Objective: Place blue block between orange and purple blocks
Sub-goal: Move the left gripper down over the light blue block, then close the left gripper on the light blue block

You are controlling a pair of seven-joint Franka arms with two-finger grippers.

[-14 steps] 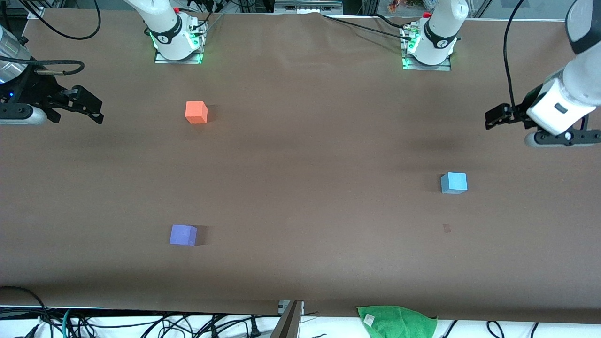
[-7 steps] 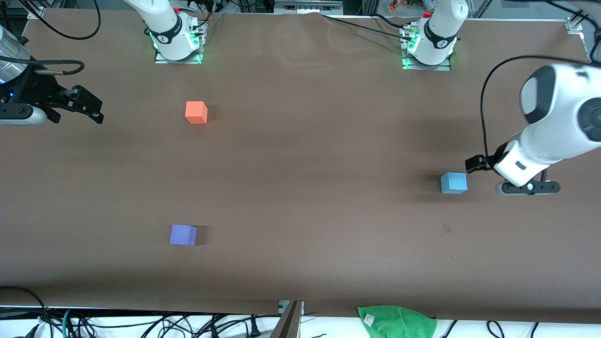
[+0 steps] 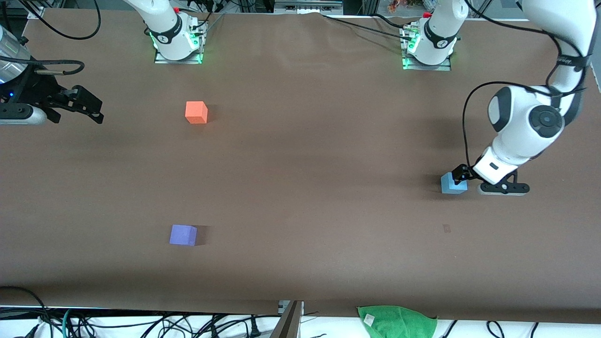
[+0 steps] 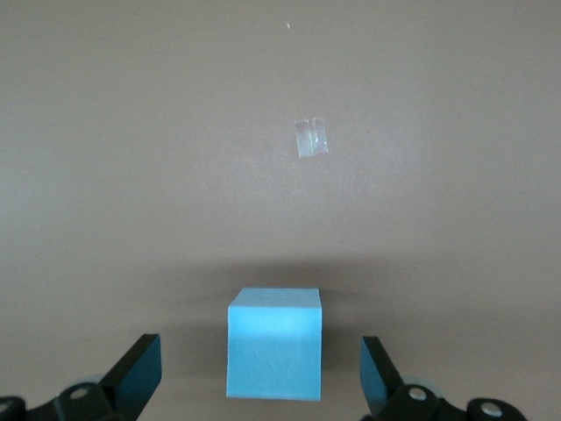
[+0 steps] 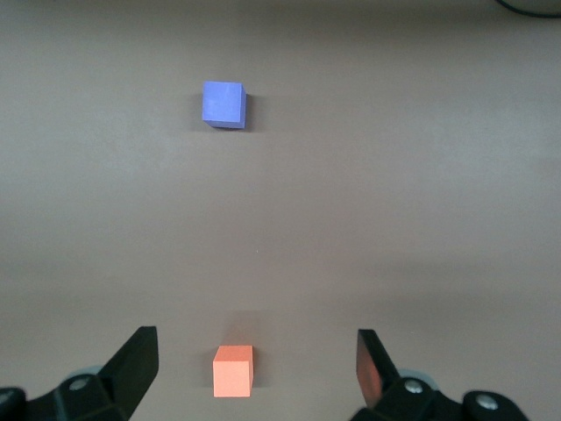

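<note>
My left gripper will next need to close on the opposite sides of the blue block [image 3: 454, 183] [image 4: 274, 346], the ones that face toward and away from the orange and purple blocks.
The blue block [image 3: 453, 183] sits on the table toward the left arm's end. My left gripper [image 3: 460, 174] is open and low over it. In the left wrist view the blue block [image 4: 274, 344] lies between the fingers [image 4: 136, 373] of my left gripper [image 4: 259, 364], with a gap on each side. The orange block [image 3: 196, 112] and the purple block [image 3: 183, 234] sit toward the right arm's end, the purple one nearer the front camera. My right gripper [image 3: 99, 111] waits, open and empty, at that end. The right wrist view shows my right gripper [image 5: 256, 355], the orange block [image 5: 233, 370] and the purple block [image 5: 224, 103].
A small piece of tape [image 3: 446, 228] lies on the brown table cover, a little nearer the front camera than the blue block; it also shows in the left wrist view [image 4: 311, 138]. A green cloth [image 3: 396, 321] hangs at the table's front edge.
My left arm has swung in and come down from the table's end to the blue block. The right arm and all three blocks have not moved.
</note>
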